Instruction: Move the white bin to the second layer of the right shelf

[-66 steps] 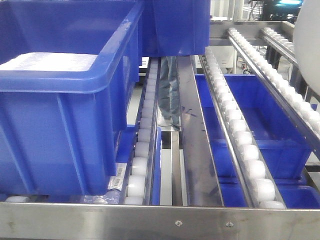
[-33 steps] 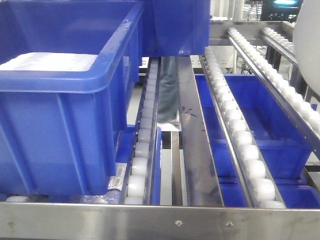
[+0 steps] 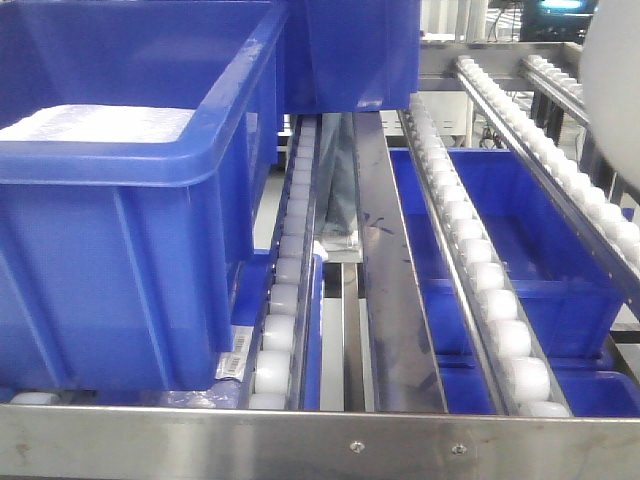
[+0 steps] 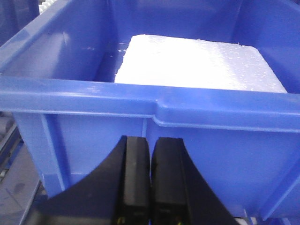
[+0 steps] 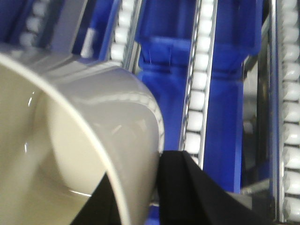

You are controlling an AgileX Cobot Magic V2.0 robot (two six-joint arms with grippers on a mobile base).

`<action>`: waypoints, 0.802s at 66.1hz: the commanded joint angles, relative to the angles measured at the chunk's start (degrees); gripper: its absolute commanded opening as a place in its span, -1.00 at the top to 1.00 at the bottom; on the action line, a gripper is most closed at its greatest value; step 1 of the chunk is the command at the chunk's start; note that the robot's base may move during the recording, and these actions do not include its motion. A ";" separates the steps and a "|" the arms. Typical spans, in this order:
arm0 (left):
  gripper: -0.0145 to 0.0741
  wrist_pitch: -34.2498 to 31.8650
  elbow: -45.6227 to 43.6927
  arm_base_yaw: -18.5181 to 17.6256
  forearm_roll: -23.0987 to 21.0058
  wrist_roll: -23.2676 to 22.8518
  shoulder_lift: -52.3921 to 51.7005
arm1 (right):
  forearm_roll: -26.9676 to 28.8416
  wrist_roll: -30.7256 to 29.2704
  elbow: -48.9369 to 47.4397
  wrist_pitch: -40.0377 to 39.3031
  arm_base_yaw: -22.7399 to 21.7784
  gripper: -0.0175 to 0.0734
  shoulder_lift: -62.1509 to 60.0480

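Note:
Next, my right gripper releases the white bin on the rollers (image 3: 592, 305) above the lower blue crates, behind the steel front rail.
The white bin (image 5: 93, 140) fills the left of the right wrist view, tilted, with roller lanes below and beyond it. My right gripper (image 5: 138, 168) is shut on its wall, one finger inside and one outside. In the front view only a curved part of the white bin (image 3: 612, 90) shows, at the upper right edge above the rollers. The right shelf second layer has a steel front rail (image 3: 300, 440) with screws and lanes of white rollers (image 3: 480, 270). My left gripper (image 4: 150, 140) is shut on nothing, just in front of a blue crate's wall.
A large blue crate (image 3: 130, 200) holding a white foam block (image 4: 201, 61) stands on the left of the rack. A second blue crate (image 3: 350, 50) sits behind it. More blue crates (image 3: 520, 250) lie on the level below the rollers.
The white bin's edge has crept slightly left at the upper right of the front view. A person's legs seen behind the rack are still there. The blue crates have not moved.

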 commanded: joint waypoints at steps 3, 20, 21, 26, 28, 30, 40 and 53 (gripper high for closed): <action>0.48 -5.07 1.56 -0.37 -0.25 -0.56 -0.97 | -2.09 0.10 -1.71 -5.06 -0.44 0.50 3.99; 0.48 -5.07 1.56 -0.37 -0.25 -0.56 -0.97 | -4.98 0.10 -1.71 -9.97 -0.52 0.50 12.97; 0.48 -5.07 1.56 -0.37 -0.25 -0.56 -0.97 | -4.98 0.10 -1.71 -10.19 -0.52 0.50 13.43; 0.48 -5.07 1.56 -0.37 -0.25 -0.56 -0.97 | -4.98 0.10 -1.71 -11.43 -0.52 0.50 15.73; 0.48 -5.07 1.56 -0.37 -0.25 -0.56 -0.97 | -4.98 0.10 -1.71 -11.85 -0.52 0.50 16.82; 0.48 -5.07 1.56 -0.37 -0.25 -0.56 -0.97 | -4.98 0.10 -1.71 -12.27 -0.52 0.50 17.64; 0.48 -5.07 1.56 -0.37 -0.25 -0.56 -0.97 | -4.93 0.71 -1.71 -13.82 -3.26 0.50 21.22; 0.48 -5.07 1.56 -0.37 -0.25 -0.56 -0.97 | -2.61 0.70 -1.71 -14.27 -8.70 0.50 23.77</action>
